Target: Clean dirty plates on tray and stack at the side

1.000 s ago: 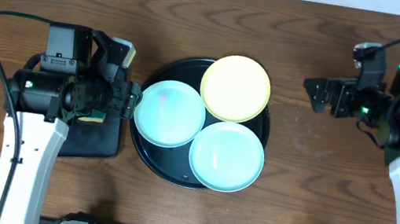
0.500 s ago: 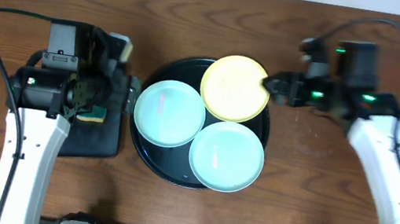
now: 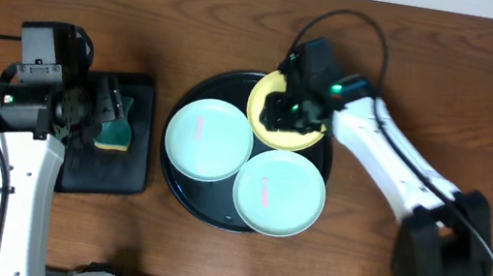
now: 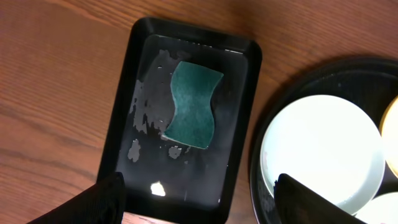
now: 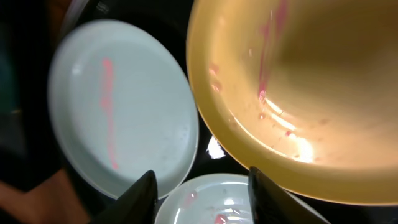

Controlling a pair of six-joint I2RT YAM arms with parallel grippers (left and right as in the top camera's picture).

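I need to next move my left gripper to the green sponge's narrow middle [image 3: 117,123] [image 4: 193,107] in the rectangular black tray and close it there, because the plates need wiping.
Three plates lie on the round black tray [image 3: 189,191]: a pale yellow plate [image 3: 297,139] at the back and two mint-green plates [image 3: 209,139] [image 3: 279,192] with pink smears. My right gripper [image 3: 281,114] hangs open over the yellow plate's left edge. In the right wrist view its fingers [image 5: 144,198] frame the front mint plate [image 5: 217,205], with the yellow plate [image 5: 298,81] at upper right, also streaked pink, and nothing between them. My left gripper [image 4: 202,205] is wide open above the small rectangular tray [image 4: 143,93], holding nothing.
A green sponge [image 4: 193,106] lies in the wet rectangular black tray [image 3: 104,175] left of the round tray. The left mint plate [image 4: 323,149] shows at the right of the left wrist view. Brown wooden table all around.
My right arm has swung in from the table's right side to above the yellow plate, its jaws narrowing. My left arm has drawn back leftward over the rectangular tray.
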